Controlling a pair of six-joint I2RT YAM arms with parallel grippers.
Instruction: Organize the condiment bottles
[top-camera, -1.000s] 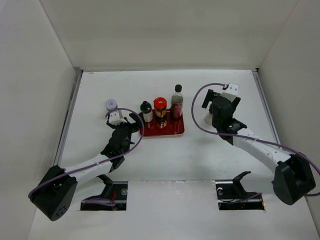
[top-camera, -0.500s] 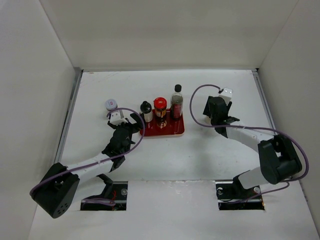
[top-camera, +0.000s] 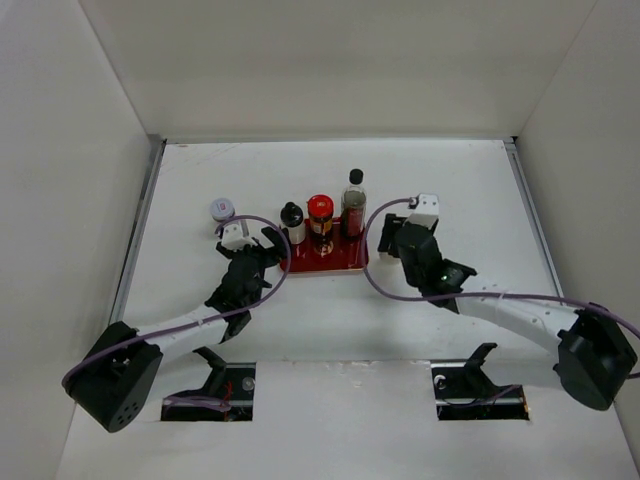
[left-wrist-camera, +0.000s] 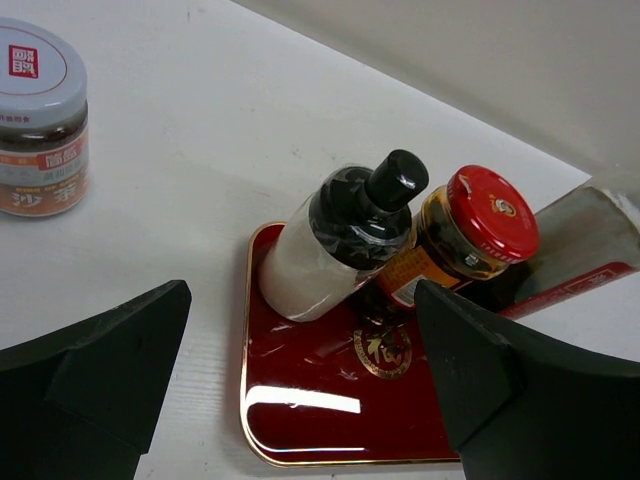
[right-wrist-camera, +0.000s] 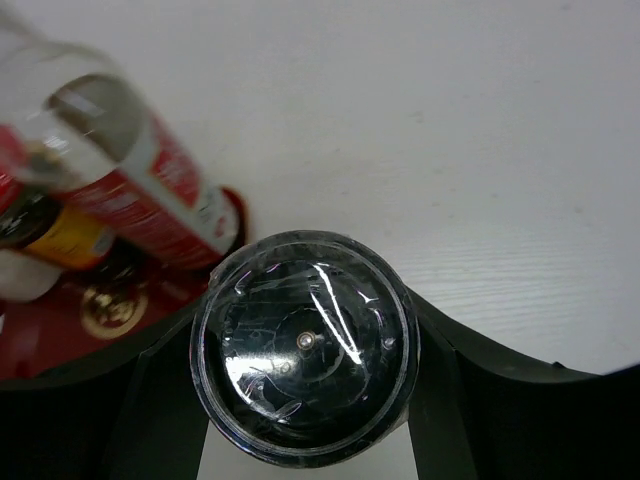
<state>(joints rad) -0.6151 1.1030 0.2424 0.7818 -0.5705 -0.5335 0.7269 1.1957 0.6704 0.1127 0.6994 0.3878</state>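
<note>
I need to set the short jar down with my right gripper on the red tray's front corner (top-camera: 350, 263) (right-wrist-camera: 182, 302), before the tall clear black-capped bottle.
Three bottles stand on the red tray (top-camera: 340, 262): a small white black-capped bottle (top-camera: 292, 222), a red-lidded brown jar (top-camera: 320, 212) and a tall clear black-capped bottle (top-camera: 354, 200). A silver-lidded jar (top-camera: 222, 210) stands on the table left of the tray. My left gripper (top-camera: 264, 250) is open and empty at the tray's left edge. In the left wrist view it (left-wrist-camera: 300, 400) faces the white bottle (left-wrist-camera: 330, 250) and the red-lidded jar (left-wrist-camera: 480, 225). My right gripper (top-camera: 397, 240) at the tray's right edge is shut on a short jar (right-wrist-camera: 303, 345), seen from its black lid on top.
White walls enclose the table on the left, back and right. The tray's gold-rimmed front half (left-wrist-camera: 330, 420) with the emblem is bare. In the right wrist view the tall bottle (right-wrist-camera: 130, 190) and the tray corner (right-wrist-camera: 60, 335) lie just left of the held jar.
My right gripper has moved left and nearer with the jar, from the table's right side to the tray's right edge. The left gripper has barely moved.
</note>
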